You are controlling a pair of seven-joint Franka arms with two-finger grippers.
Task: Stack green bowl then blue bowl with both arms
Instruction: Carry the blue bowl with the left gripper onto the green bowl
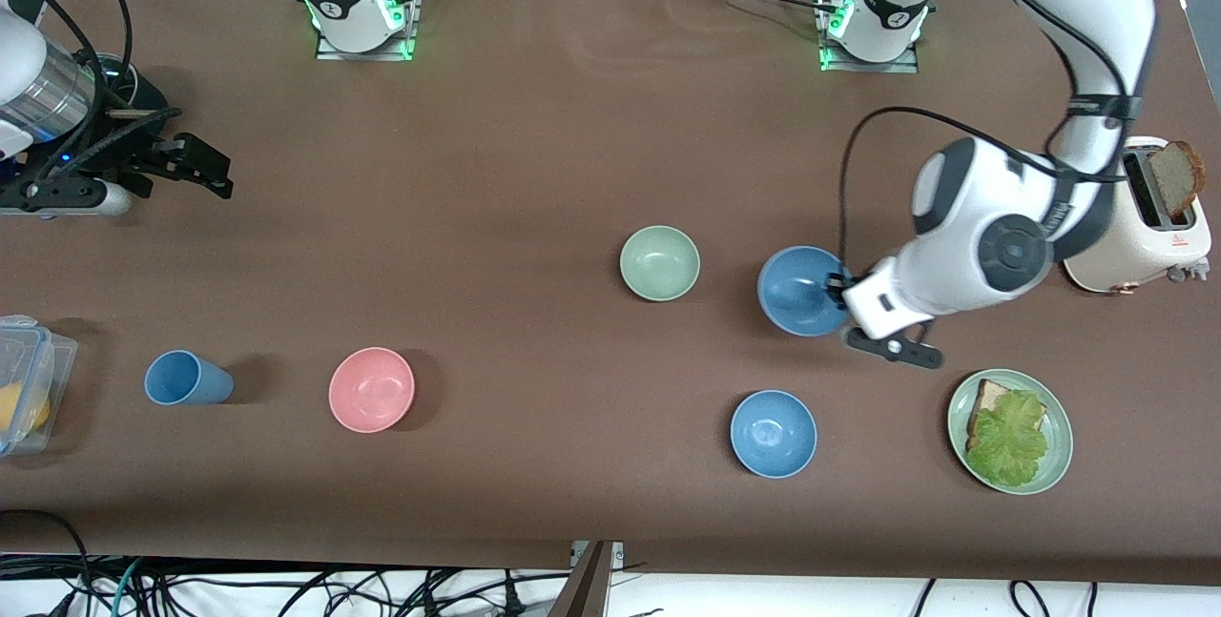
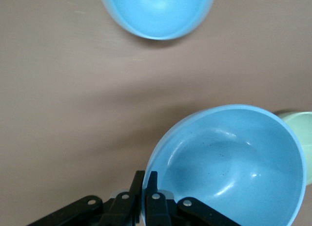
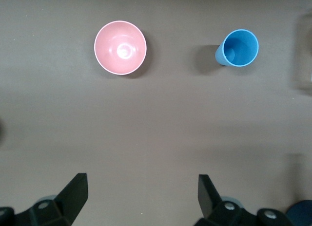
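Next, my left gripper lets go of the blue bowl inside the empty green bowl (image 1: 660, 262) near the middle of the table.
The green bowl (image 1: 659, 262) stands upright and empty near the table's middle; its edge also shows in the left wrist view (image 2: 301, 133). My left gripper (image 1: 838, 286) is shut on the rim of a blue bowl (image 1: 799, 291), one finger inside and one outside (image 2: 146, 181). That held bowl (image 2: 229, 167) is right beside the green bowl, toward the left arm's end. A second blue bowl (image 1: 773, 433) sits nearer the front camera and also shows in the left wrist view (image 2: 158, 14). My right gripper (image 1: 202, 166) waits open and empty over the right arm's end of the table (image 3: 143, 192).
A pink bowl (image 1: 371, 389) and a blue cup (image 1: 187, 379) stand toward the right arm's end; both show in the right wrist view (image 3: 120, 47) (image 3: 239, 48). A clear container (image 1: 27, 379) sits at that table end. A green plate (image 1: 1057, 464) with bread and lettuce and a toaster (image 1: 1149, 245) stand at the left arm's end.
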